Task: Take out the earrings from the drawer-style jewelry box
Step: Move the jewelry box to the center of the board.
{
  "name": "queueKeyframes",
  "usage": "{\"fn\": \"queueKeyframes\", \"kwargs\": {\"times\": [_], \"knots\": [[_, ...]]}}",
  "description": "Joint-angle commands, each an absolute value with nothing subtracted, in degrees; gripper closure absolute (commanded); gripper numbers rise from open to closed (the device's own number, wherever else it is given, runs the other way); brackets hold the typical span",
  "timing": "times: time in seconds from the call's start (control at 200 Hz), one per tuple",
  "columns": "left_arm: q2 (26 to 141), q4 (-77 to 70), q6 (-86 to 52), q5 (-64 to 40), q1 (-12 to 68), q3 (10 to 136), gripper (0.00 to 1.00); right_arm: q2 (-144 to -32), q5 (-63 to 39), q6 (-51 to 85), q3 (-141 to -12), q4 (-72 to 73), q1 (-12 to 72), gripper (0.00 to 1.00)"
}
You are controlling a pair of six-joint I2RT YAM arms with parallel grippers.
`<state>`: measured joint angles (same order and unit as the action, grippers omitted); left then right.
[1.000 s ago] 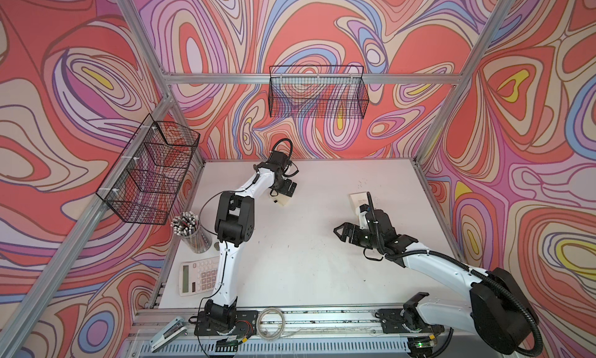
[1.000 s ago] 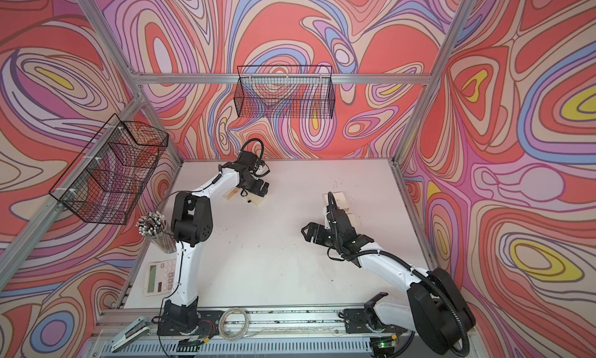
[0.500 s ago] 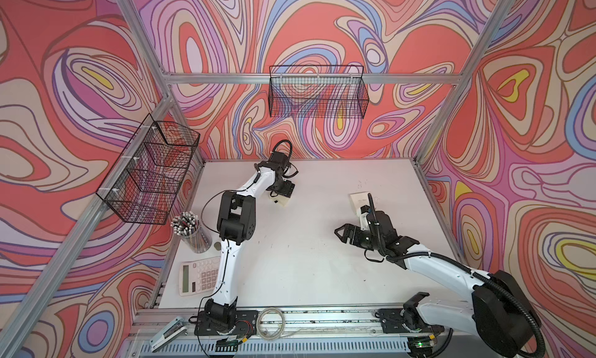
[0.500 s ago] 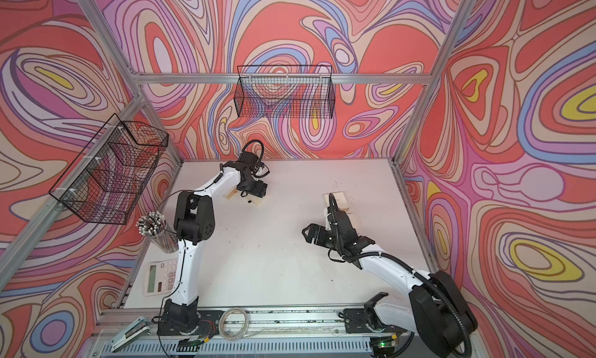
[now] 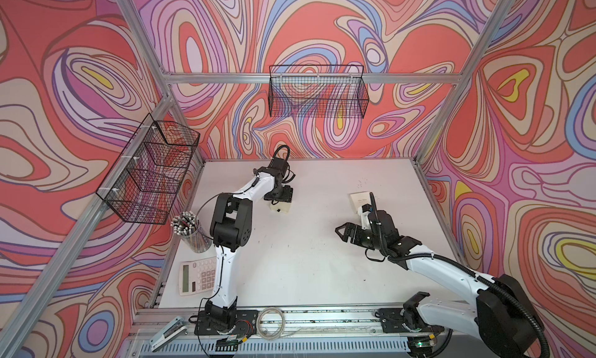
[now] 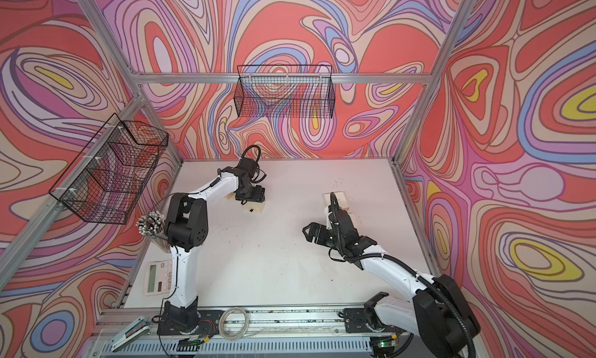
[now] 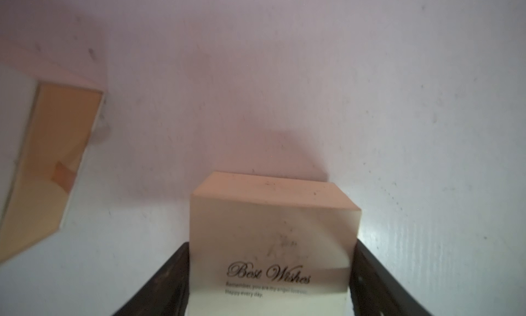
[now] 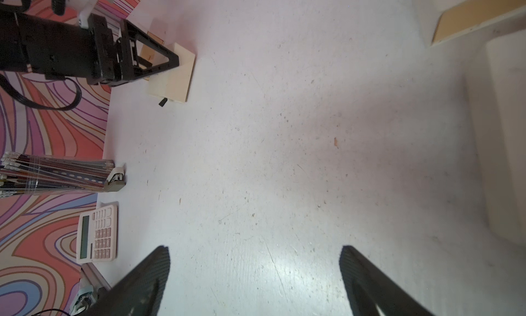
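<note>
I should let go of the box printed Best Wishes, now at the back of the table, with my left gripper, setting it on the bare table [image 5: 324, 240] beside the open fingertips of my right gripper.
A cream jewelry box [image 5: 280, 207] [image 6: 257, 208] printed "Best Wishes" [image 7: 270, 223] sits at the back left of the table, with a black pull tab [image 8: 162, 102] on its front. My left gripper [image 5: 279, 196] [image 7: 271, 243] reaches down over it, and both fingers press its sides, shut on it. Beside it lies an open cream sleeve with a tan inside [image 7: 51, 158]. My right gripper [image 5: 346, 233] [image 8: 253, 249] hovers open over bare table, near a second cream box [image 5: 359, 199] [image 8: 506, 129]. Tiny pale specks, perhaps the earrings [image 6: 352, 198], lie by that box.
A cup of pencils [image 5: 192, 230] and a calculator [image 5: 197, 275] stand along the left edge. Wire baskets hang on the left wall [image 5: 151, 169] and back wall [image 5: 317, 92]. A stapler [image 5: 167, 335] and a cable coil [image 5: 271, 321] lie on the front rail.
My left gripper's jaws have narrowed onto the sides of the cream box. The right arm has stayed where it was, open.
</note>
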<state>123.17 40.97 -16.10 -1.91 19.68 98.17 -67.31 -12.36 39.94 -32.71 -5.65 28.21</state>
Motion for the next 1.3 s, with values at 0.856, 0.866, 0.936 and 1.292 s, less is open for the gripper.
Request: {"fn": "queueKeyframes", "kwargs": {"times": [0.856, 0.866, 0.936, 1.292], "knots": [[112.86, 40.76, -77.68, 7.13, 51.16, 83.99, 0.37, -52.85, -2.64, 40.11, -31.64, -15.75, 28.53, 0.02], [113.10, 40.95, -77.82, 7.19, 51.15, 84.30, 0.37, -52.83, -2.61, 40.17, -31.51, -15.69, 28.45, 0.02], [114.51, 42.16, -78.72, 7.29, 51.25, 85.78, 0.36, -52.56, -2.66, 40.58, -30.58, -15.43, 28.43, 0.02], [113.92, 43.90, -78.74, 7.59, 51.81, 87.54, 0.00, -52.38, -3.01, 40.63, -30.09, -16.20, 28.45, 0.02]]}}
